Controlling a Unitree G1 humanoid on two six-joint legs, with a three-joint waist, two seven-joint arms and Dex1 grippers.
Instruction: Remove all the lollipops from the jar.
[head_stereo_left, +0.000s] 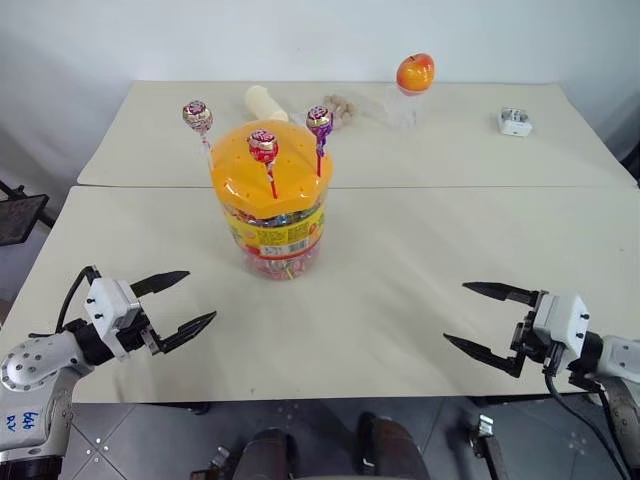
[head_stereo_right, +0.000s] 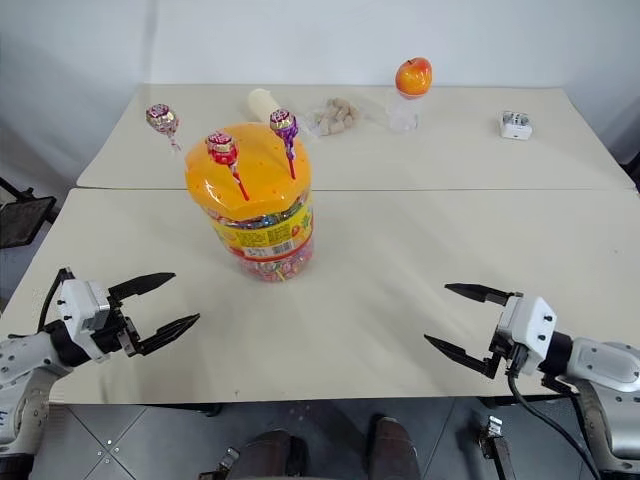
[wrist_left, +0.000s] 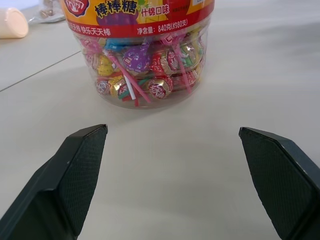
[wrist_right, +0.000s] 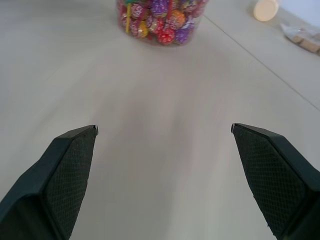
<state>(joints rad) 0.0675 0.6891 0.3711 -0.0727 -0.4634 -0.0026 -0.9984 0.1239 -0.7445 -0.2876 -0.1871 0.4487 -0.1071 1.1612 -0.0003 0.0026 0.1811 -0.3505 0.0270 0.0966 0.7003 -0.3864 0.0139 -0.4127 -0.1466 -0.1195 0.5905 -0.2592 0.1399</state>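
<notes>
Next, my left gripper needs to go to the stick (head_stereo_left: 206, 146) of the pinkish lollipop in the jar's orange lid and close there, just below the candy.
The jar (head_stereo_left: 272, 215), a clear tub with a domed orange lid and a yellow-red label, stands upright on the near table, left of centre. Three lollipops stand in holes in its lid: a pinkish one (head_stereo_left: 197, 115) at the left, a red-pink one (head_stereo_left: 263, 145) on a red stick in the middle, and a purple one (head_stereo_left: 319, 121) at the right. My left gripper (head_stereo_left: 182, 303) is open, low over the table's near left edge and apart from the jar. Over the near right edge my right gripper (head_stereo_left: 487, 321) is open and holds nothing. Wrapped sweets show through the jar's wall (wrist_left: 145, 70).
On the far table lie a cream cylinder (head_stereo_left: 264, 102), a clear bag of snacks (head_stereo_left: 345, 108), a small clear container topped by an apple (head_stereo_left: 412, 85) and a small white box (head_stereo_left: 515, 122). A seam (head_stereo_left: 450, 187) divides the two tables.
</notes>
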